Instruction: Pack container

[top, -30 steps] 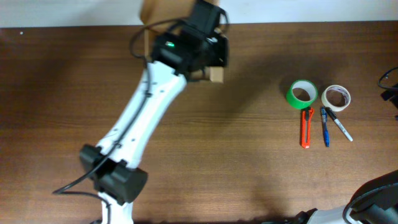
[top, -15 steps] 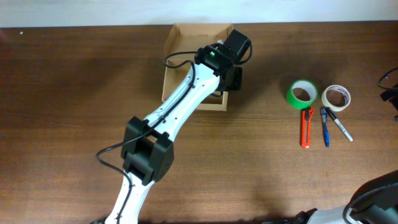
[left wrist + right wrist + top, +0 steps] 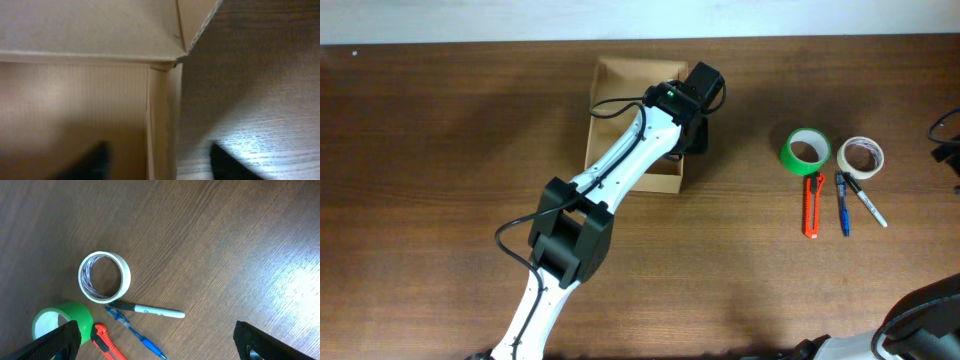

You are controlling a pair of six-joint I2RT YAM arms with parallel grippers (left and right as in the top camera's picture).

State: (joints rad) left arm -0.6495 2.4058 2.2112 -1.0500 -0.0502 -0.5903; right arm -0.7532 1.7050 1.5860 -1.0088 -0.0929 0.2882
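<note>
The robot's right gripper needs to next go to the green tape roll and close on the green roll's side (image 3: 826,149) (image 3: 67,313) nearest the white tape roll.
The container (image 3: 620,95), a plain tan cardboard box, lies open on the table left of centre with nothing visible inside. My left gripper (image 3: 693,132) is at its right wall. In the left wrist view the left gripper (image 3: 162,162) is open and straddles that wall (image 3: 162,110), one finger inside the box and one over the table, with the flap (image 3: 90,25) beyond. My right gripper (image 3: 160,340) is open above the table and holds nothing.
A green tape roll (image 3: 805,151), a white tape roll (image 3: 860,156), an orange utility knife (image 3: 811,205), a blue pen (image 3: 842,203) and a marker (image 3: 865,202) lie together at the right. A black cable (image 3: 945,135) sits at the right edge.
The left arm brought the box from the far edge down onto the table, and its jaws have opened off the box's right wall. The right gripper stayed still.
</note>
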